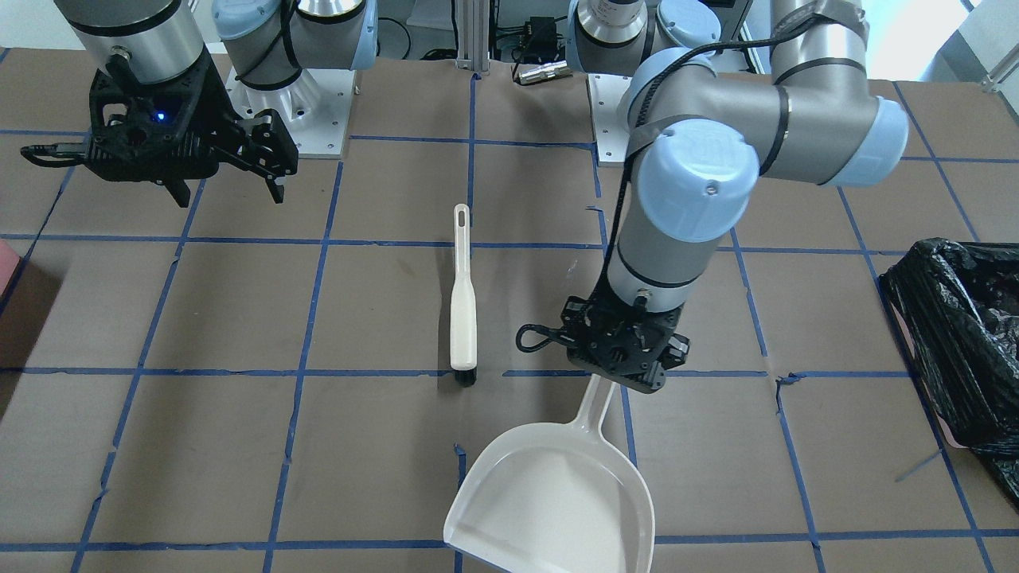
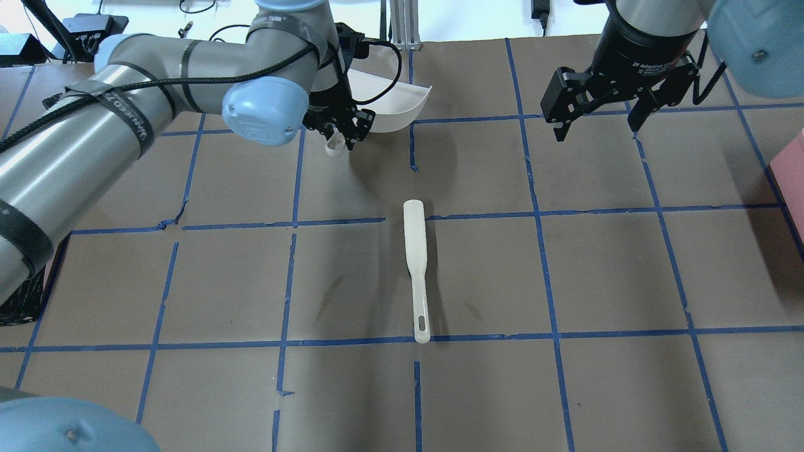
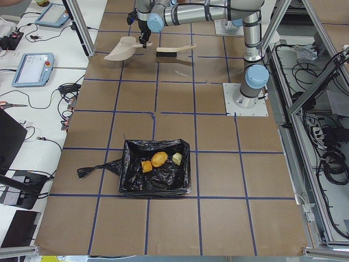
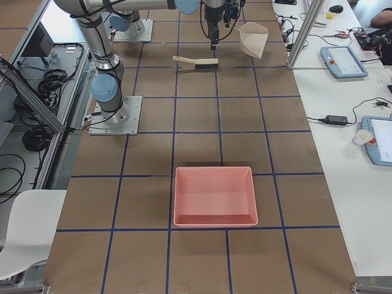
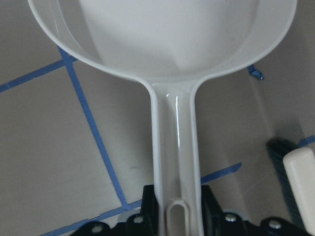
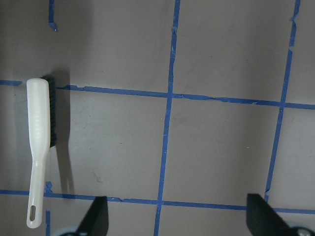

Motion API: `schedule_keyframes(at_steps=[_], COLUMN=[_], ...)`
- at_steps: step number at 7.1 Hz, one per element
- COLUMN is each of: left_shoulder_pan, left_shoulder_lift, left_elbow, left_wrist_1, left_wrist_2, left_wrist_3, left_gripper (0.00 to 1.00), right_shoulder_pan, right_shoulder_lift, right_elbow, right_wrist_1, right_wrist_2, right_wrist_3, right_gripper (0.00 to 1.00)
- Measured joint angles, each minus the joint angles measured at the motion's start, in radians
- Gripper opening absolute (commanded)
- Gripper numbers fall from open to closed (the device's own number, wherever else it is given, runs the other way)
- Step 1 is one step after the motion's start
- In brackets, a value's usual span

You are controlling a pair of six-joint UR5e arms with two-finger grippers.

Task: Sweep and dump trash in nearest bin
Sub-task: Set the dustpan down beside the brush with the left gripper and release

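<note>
Next, my left gripper releases the white dustpan, now at the table's far side, setting it free on the table [image 1: 451, 492] just beyond the bristles of the white brush.
My left gripper [image 1: 629, 362] is shut on the handle of the white dustpan [image 1: 557, 493], whose scoop is empty. The left wrist view shows the handle [image 5: 174, 147] between the jaws. The dustpan [image 2: 392, 100] sits at the far side of the table. The trash, a tan lump [image 3: 159, 159] and two smaller chunks, lies inside the bin [image 3: 131, 177] lined with a black bag, which also shows at the front-facing view's edge [image 1: 955, 334]. A white brush [image 2: 416, 251] lies flat mid-table. My right gripper [image 2: 597, 129] is open and empty, up above the table.
A pink tray [image 4: 214, 196] stands on the table toward my right end. Blue tape lines grid the brown table [image 2: 565, 282]. The brush also shows in the right wrist view [image 6: 38, 142]. Operator desks with tablets lie along one long side of the table.
</note>
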Motion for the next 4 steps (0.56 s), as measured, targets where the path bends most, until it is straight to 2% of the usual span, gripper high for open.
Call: schedule_keyframes(at_steps=[2, 4], left_shoulder_pan=[-0.060, -0.095], left_shoulder_lift=[-0.039, -0.067], left_elbow=[-0.017, -0.041], left_wrist_1=[0.084, 0.149], left_wrist_2=[0.002, 0.002], left_wrist_3=[-0.129, -0.180], left_gripper=[0.03, 0.03], right_shoulder_pan=[0.000, 0.000], right_shoulder_lift=[0.000, 0.001], right_elbow=[0.001, 0.002], right_wrist_1=[0.000, 0.001], right_wrist_2=[0.000, 0.000], right_wrist_3=[0.000, 0.001], right_gripper=[1.00, 1.00])
